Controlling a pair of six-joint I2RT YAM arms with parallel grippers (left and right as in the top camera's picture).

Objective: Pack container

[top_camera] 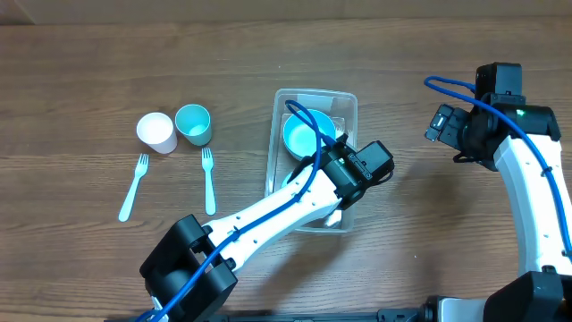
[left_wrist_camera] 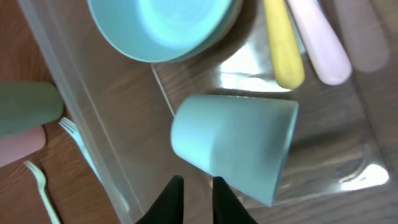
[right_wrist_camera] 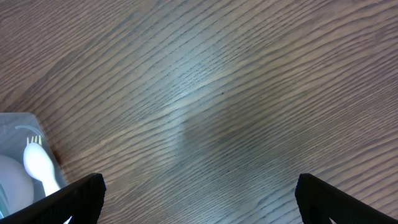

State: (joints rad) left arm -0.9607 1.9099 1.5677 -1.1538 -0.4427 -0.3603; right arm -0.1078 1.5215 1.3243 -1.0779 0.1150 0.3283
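The teal cup lies at a slant across the free bottom of the container. My left gripper will open, take the cup's rim (left_wrist_camera: pixel 285 155) and move the cup against the handle ends.
The clear container (top_camera: pixel 350 98) stands mid-table. It holds a teal bowl (top_camera: pixel 307 134). In the left wrist view the bowl (left_wrist_camera: pixel 161 25) lies at the top. A teal cup (left_wrist_camera: pixel 236 146) lies on its side on the container floor (left_wrist_camera: pixel 348 130), beside a yellow handle (left_wrist_camera: pixel 283 43) and pale pink handles (left_wrist_camera: pixel 323 43). My left gripper (left_wrist_camera: pixel 194 186) hovers inside the container just beside the cup, its fingers almost together and empty. My right gripper (right_wrist_camera: pixel 202 199) is open and empty over bare table, right of the container (right_wrist_camera: pixel 12 124).
A white cup (top_camera: pixel 155 132) and a teal cup (top_camera: pixel 193 123) stand on the table left of the container. Two teal forks (top_camera: pixel 134 186) (top_camera: pixel 208 179) lie in front of them. A white fork (right_wrist_camera: pixel 40 165) shows in the container corner.
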